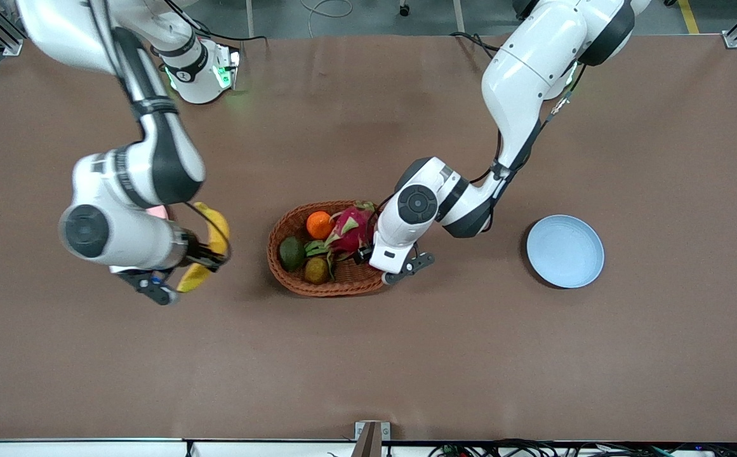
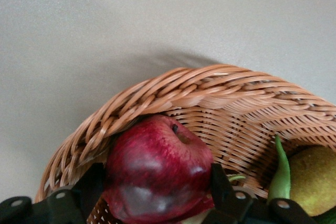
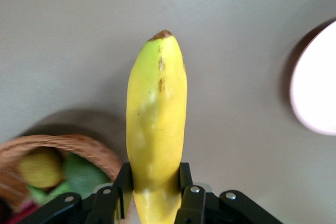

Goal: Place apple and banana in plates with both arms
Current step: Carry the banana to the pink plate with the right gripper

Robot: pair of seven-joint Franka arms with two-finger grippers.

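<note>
Next, my right gripper lets go of the banana on the side of the pink plate nearer the basket [image 1: 148,218] [image 3: 314,83].
My right gripper [image 1: 208,256] is shut on the yellow banana [image 1: 214,231] and holds it in the air over the table, between the pink plate and the basket. In the right wrist view the banana [image 3: 156,119] stands up from between the fingers [image 3: 124,182]. The pink plate [image 1: 160,212] is mostly hidden under the right arm; its edge shows in the right wrist view [image 3: 317,87]. My left gripper [image 1: 364,256] is down in the wicker basket [image 1: 279,222], shut on the dark red apple [image 2: 157,174], a finger [image 2: 220,184] on each side. The blue plate [image 1: 565,251] lies toward the left arm's end.
The basket [image 2: 210,90] also holds an orange [image 1: 319,225], a magenta dragon fruit [image 1: 350,230], a green avocado [image 1: 291,252] and a yellow-brown fruit [image 1: 317,270]. The basket rim rises close around the apple.
</note>
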